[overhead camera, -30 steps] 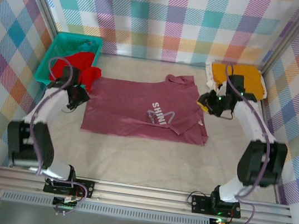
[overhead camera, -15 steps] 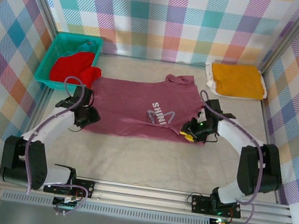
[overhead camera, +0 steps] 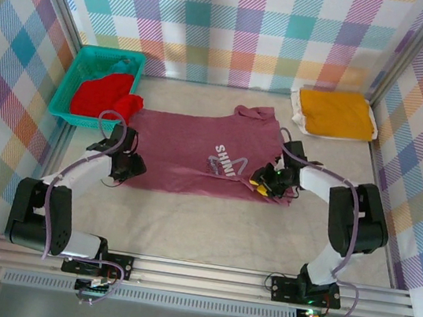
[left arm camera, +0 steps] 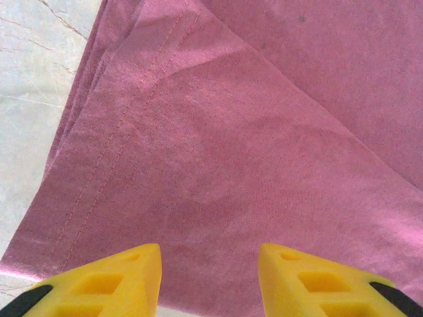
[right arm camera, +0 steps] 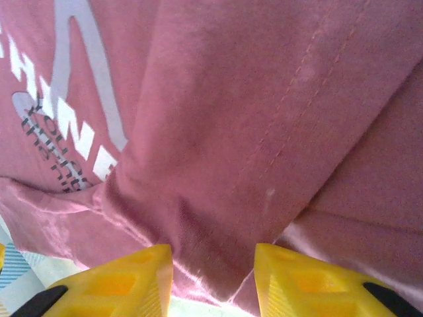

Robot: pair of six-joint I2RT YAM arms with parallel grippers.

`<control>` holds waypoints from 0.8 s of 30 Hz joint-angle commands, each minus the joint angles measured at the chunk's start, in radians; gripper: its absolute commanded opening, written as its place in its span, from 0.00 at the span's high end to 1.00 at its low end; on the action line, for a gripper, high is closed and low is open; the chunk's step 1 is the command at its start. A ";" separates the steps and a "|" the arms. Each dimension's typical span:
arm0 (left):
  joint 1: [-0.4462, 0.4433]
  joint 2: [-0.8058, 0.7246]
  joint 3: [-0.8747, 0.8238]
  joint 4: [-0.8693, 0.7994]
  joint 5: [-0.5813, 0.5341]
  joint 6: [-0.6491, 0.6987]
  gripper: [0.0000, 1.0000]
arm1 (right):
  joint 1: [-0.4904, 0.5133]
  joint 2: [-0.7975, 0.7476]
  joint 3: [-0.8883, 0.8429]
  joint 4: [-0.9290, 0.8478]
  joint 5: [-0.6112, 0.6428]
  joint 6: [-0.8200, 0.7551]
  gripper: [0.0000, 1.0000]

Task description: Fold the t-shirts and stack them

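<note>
The corner of the folded sleeve is too near the maroon t-shirt's near edge, so the robot's right gripper will pinch that corner and pull it farther in over the print (overhead camera: 237, 165).
The maroon t-shirt (overhead camera: 196, 156) lies spread across the middle of the table, its whitish print (overhead camera: 227, 163) facing up. My left gripper (overhead camera: 132, 167) hovers open over the shirt's near-left corner (left arm camera: 218, 172), its yellow fingers (left arm camera: 115, 277) apart with only cloth below. My right gripper (overhead camera: 260, 183) stands open at the shirt's near-right edge, where a folded sleeve (right arm camera: 251, 132) and the print (right arm camera: 73, 112) show. The yellow-orange t-shirt (overhead camera: 335, 113) lies folded at the back right. The bright red t-shirt (overhead camera: 105, 95) sits crumpled in the basket.
The teal plastic basket (overhead camera: 82, 67) stands at the back left against the checked wall. A white cloth edge (overhead camera: 298, 117) shows under the yellow-orange shirt. Bare pale tabletop (overhead camera: 209, 230) lies between the shirt and the arm bases.
Both grippers have come down from the back of the table to the maroon shirt's near corners. The right one left the yellow-orange shirt, the left one moved away from the basket.
</note>
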State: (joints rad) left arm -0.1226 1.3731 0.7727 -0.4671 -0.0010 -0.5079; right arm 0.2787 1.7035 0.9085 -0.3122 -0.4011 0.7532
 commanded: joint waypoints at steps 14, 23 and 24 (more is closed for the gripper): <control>-0.007 -0.037 -0.016 0.009 -0.022 -0.019 0.57 | 0.013 0.040 0.098 0.010 0.034 -0.004 1.00; -0.006 -0.085 -0.023 -0.022 -0.029 -0.023 0.56 | 0.022 -0.014 0.064 -0.011 0.033 0.020 0.74; -0.007 -0.092 -0.026 -0.024 -0.028 -0.022 0.56 | 0.024 -0.032 0.049 -0.014 0.034 0.024 0.74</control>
State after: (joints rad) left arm -0.1226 1.3193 0.7685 -0.4683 -0.0128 -0.5236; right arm 0.2943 1.7248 0.9997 -0.2928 -0.3733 0.7715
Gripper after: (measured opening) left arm 0.435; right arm 0.253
